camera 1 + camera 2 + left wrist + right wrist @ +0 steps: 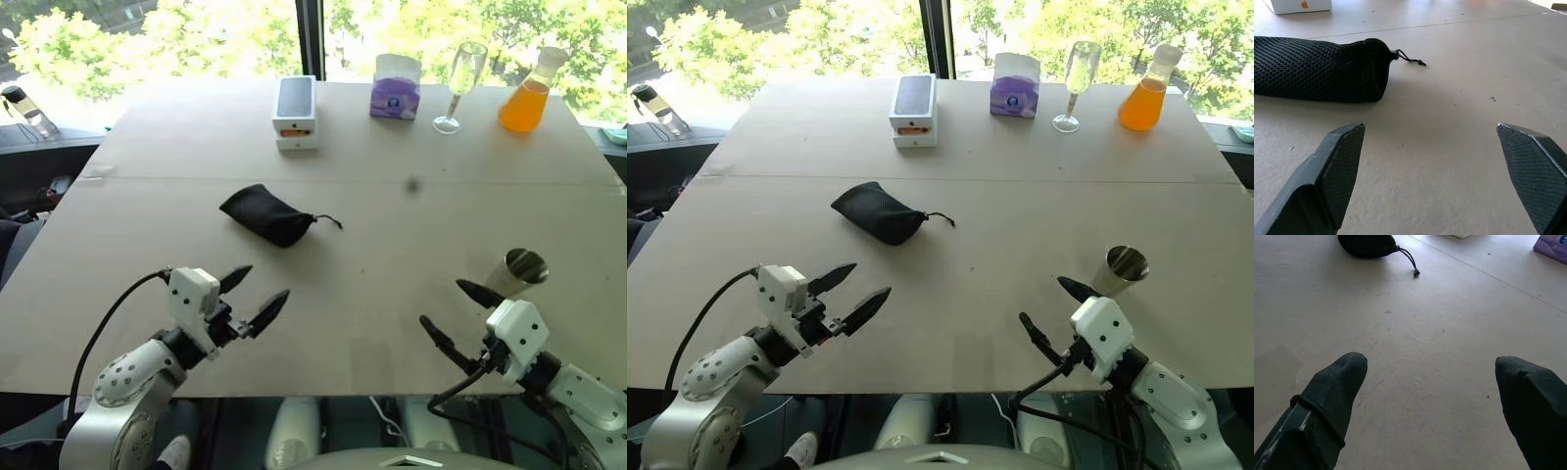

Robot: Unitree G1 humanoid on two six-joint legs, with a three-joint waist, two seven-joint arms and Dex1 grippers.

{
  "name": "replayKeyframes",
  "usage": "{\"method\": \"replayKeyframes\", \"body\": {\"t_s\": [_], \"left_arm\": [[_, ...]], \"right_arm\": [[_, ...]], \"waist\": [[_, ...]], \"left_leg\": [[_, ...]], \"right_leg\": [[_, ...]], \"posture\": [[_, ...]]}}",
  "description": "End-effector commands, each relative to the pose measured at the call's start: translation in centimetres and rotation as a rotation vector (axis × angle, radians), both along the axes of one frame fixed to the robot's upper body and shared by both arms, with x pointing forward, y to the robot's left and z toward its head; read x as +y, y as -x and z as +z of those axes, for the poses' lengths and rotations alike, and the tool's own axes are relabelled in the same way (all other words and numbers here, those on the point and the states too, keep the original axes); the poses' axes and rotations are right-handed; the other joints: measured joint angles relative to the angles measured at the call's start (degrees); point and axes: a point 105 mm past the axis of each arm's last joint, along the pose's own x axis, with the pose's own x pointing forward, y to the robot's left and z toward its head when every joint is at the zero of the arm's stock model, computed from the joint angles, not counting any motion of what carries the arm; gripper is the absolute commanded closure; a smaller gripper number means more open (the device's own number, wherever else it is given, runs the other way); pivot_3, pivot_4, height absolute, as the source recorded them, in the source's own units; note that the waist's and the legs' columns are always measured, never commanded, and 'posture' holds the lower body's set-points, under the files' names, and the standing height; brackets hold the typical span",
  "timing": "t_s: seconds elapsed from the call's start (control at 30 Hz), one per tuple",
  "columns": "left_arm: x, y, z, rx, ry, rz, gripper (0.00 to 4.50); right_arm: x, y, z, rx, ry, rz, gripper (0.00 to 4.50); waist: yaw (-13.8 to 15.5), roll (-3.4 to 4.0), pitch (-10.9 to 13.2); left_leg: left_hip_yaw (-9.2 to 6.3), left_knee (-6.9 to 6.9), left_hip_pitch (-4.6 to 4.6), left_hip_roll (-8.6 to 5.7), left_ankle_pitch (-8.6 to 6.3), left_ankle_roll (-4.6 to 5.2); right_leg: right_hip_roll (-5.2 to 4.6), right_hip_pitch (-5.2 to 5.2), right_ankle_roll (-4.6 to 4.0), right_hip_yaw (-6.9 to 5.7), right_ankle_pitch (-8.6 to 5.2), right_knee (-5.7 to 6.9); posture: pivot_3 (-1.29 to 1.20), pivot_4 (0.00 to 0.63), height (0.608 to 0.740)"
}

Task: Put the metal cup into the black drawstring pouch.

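The robot's right gripper needs to next move to the metal cup's rim [530,283] and close there, so that the bottom of the cup can lead into the black drawstring pouch.
The black drawstring pouch [266,215] lies flat on the table [392,206] left of centre, gathered end and thin cord pointing right; the left wrist view shows its mesh fabric [1317,71] and the right wrist view its cord end [1371,245]. The metal cup [517,272] stands upright near the table's front right, open end up. My left gripper [251,299] hovers open over the front left of the table, short of the pouch, with nothing between its fingers. My right gripper [458,311] is open and empty just left of and in front of the cup, not touching it.
Along the far edge stand a white phone box [295,112], a purple tissue box [396,86], a clear wine glass [460,86] and a flask of orange liquid [529,94]. A seam crosses the table behind the pouch.
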Motion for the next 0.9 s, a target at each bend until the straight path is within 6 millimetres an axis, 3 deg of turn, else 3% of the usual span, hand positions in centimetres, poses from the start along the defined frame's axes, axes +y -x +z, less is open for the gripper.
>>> {"method": "replayKeyframes", "body": {"t_s": [0.03,0.23,0.47,0.67,0.9], "left_arm": [[-0.4,0.2,0.6,-0.024,0.008,-0.025,0.03],[-0.9,-0.3,1.1,-0.049,0.01,-0.036,0.03],[-1.2,-2.2,2.1,-0.1,-0.032,0.043,0.03],[-3.0,-4.2,4.1,-0.149,-0.164,0.108,0.03],[-2.8,-7.8,5.9,-0.124,-0.432,0.363,0.03]], "right_arm": [[0.3,-0.2,1.2,-0.049,0.007,0.012,0.0],[0.4,-0.9,2.2,-0.084,0.032,0.014,0.0],[2.1,0.9,5.4,-0.226,-0.119,0.274,0.0],[2.5,1.0,6.5,-0.286,-0.131,0.347,0.0],[3.1,0.8,7.3,-0.303,-0.138,0.346,0.0]], "waist": [[0.0,0.0,0.0],[0.04,-0.02,-0.01],[-0.02,-0.08,-0.05],[0.18,-0.1,-0.05],[0.11,-0.12,-0.04]], "left_leg": [[0.0,0.0,0.0,0.0,0.0,0.0],[-0.01,0.03,0.0,0.0,0.0,0.0],[-0.04,0.04,0.04,-0.01,0.0,0.01],[-0.16,0.06,0.26,-0.01,0.0,0.01],[-0.17,0.06,0.46,-0.06,0.01,0.0]], "right_leg": [[0.0,0.0,0.0,0.0,0.0,0.0],[0.01,0.01,0.0,0.0,0.0,0.01],[0.04,0.1,0.01,-0.02,0.01,-0.01],[0.06,0.39,0.01,-0.11,0.01,-0.02],[0.08,0.61,0.2,-0.1,0.14,0.01]], "posture": [[0.0,0.15,0.737],[0.0,0.15,0.737],[0.0,0.15,0.737],[0.0,0.15,0.737],[0.0,0.15,0.737]]}}
